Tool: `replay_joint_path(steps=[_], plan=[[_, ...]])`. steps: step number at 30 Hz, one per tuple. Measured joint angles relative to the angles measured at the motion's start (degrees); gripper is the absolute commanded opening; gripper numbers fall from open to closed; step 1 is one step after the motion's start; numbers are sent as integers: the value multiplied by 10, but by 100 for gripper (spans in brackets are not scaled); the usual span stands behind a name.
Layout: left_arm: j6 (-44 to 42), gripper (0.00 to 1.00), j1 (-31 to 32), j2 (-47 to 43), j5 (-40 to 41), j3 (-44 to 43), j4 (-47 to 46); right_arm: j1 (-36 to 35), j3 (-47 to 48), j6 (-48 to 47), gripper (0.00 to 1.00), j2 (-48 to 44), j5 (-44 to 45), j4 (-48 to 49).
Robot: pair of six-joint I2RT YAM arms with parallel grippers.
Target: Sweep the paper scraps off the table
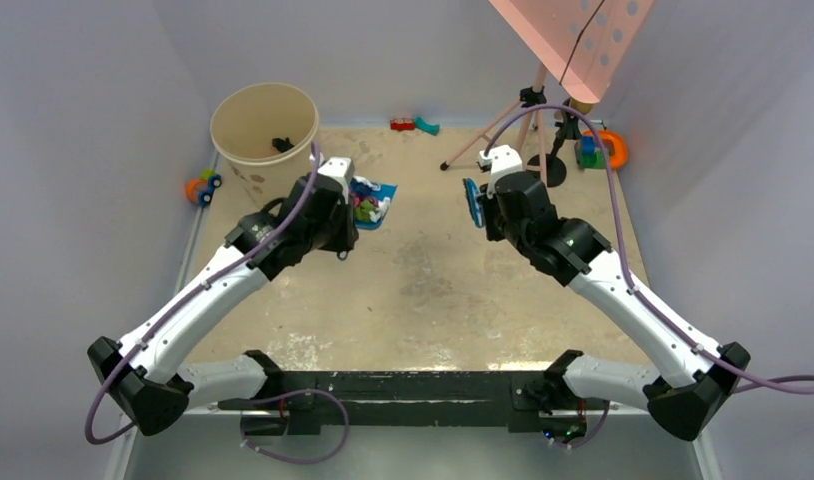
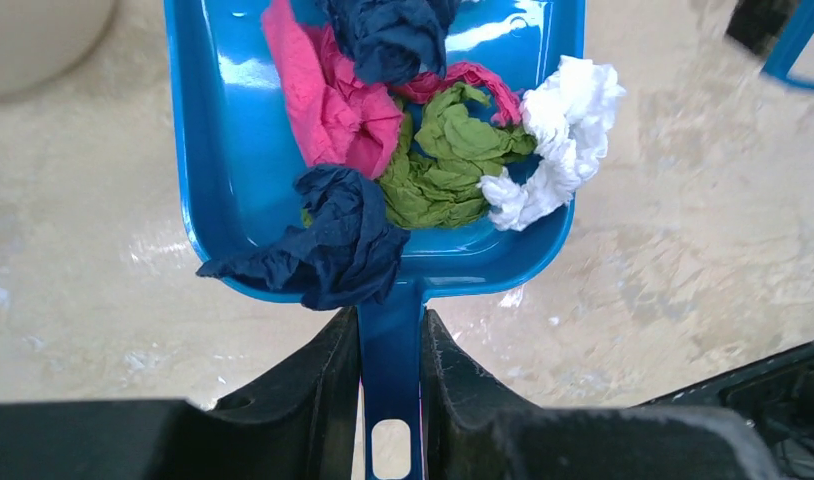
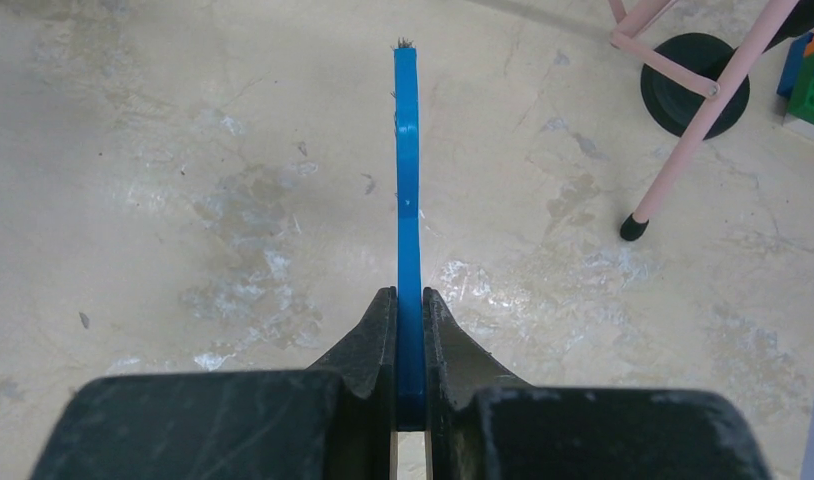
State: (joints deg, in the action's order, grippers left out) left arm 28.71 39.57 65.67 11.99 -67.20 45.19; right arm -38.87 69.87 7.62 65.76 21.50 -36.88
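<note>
The robot's left gripper needs to set the blue dustpan down on the table [image 1: 368, 249] between the beige bucket and the worn patch.
My left gripper [image 2: 391, 325] is shut on the handle of the blue dustpan [image 2: 233, 170], held above the beige table [image 2: 683, 200]. The pan holds paper scraps [image 2: 423, 160]: navy, pink, green and white wads. One navy wad [image 2: 333, 240] hangs over the pan's rear rim. In the top view the dustpan [image 1: 381, 190] sits by my left gripper [image 1: 348, 205], just right of the bucket. My right gripper [image 3: 410, 300] is shut on a thin blue brush [image 3: 408, 150], seen edge-on, above bare table. In the top view the brush [image 1: 473, 203] is at centre right.
A beige bucket [image 1: 264, 125] stands at the back left with a dark scrap inside. An orange and blue toy car [image 1: 203, 186] lies left of it. Red and teal blocks [image 1: 414, 125] lie at the back. A pink tripod [image 1: 528, 130] and toys [image 1: 601, 150] stand back right.
</note>
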Motion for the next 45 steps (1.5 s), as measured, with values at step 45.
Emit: replay_joint_path(steps=[45], plan=[[585,0,-533,206,-607,-93,-489,0,-74,-2,0,-61,2,65]])
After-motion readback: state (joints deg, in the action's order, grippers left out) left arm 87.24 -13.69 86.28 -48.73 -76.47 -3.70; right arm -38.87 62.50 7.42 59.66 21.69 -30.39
